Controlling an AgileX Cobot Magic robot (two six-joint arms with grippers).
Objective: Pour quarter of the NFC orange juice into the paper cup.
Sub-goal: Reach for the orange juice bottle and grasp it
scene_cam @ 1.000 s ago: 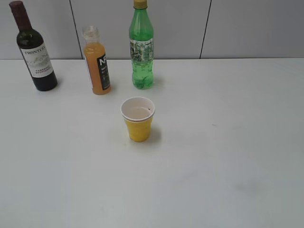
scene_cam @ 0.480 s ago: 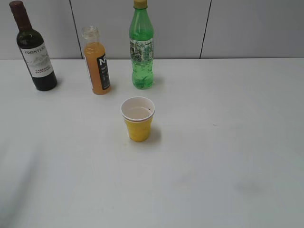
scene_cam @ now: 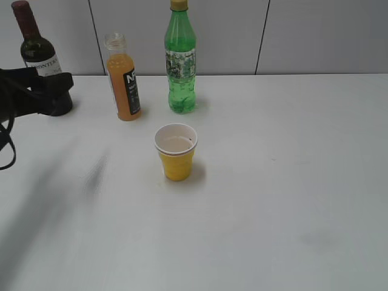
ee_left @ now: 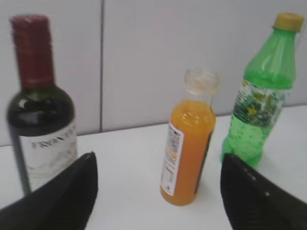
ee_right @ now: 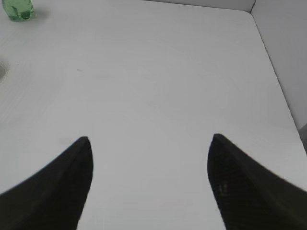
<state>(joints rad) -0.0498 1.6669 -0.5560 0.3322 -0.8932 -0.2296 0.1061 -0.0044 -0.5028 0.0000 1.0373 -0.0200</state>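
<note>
My left gripper is to close next on the lower half [scene_cam: 127,99] [ee_left: 183,172] of the NFC orange juice, keeping its open top clear for pouring.
The NFC orange juice [scene_cam: 124,82] stands uncapped at the back left of the table, between a dark wine bottle and a green bottle. It also shows in the left wrist view [ee_left: 189,143], upright, ahead of the open jaws. The yellow paper cup [scene_cam: 176,151] stands in front of the bottles near the middle. My left gripper [scene_cam: 57,85] has come in from the left edge at bottle height, in front of the wine bottle, left of the juice and apart from it. It is open and empty [ee_left: 156,165]. My right gripper [ee_right: 148,139] is open and empty over bare table.
A dark wine bottle [scene_cam: 36,57] stands at the far back left, partly hidden by my left arm. A tall green bottle [scene_cam: 180,60] stands right of the juice. A grey panelled wall [scene_cam: 303,36] runs behind the table. The table's right edge [ee_right: 276,76] shows in the right wrist view.
My left arm has swung into the exterior view from the left and now reaches in front of the wine bottle. The bottles and the cup have not moved.
</note>
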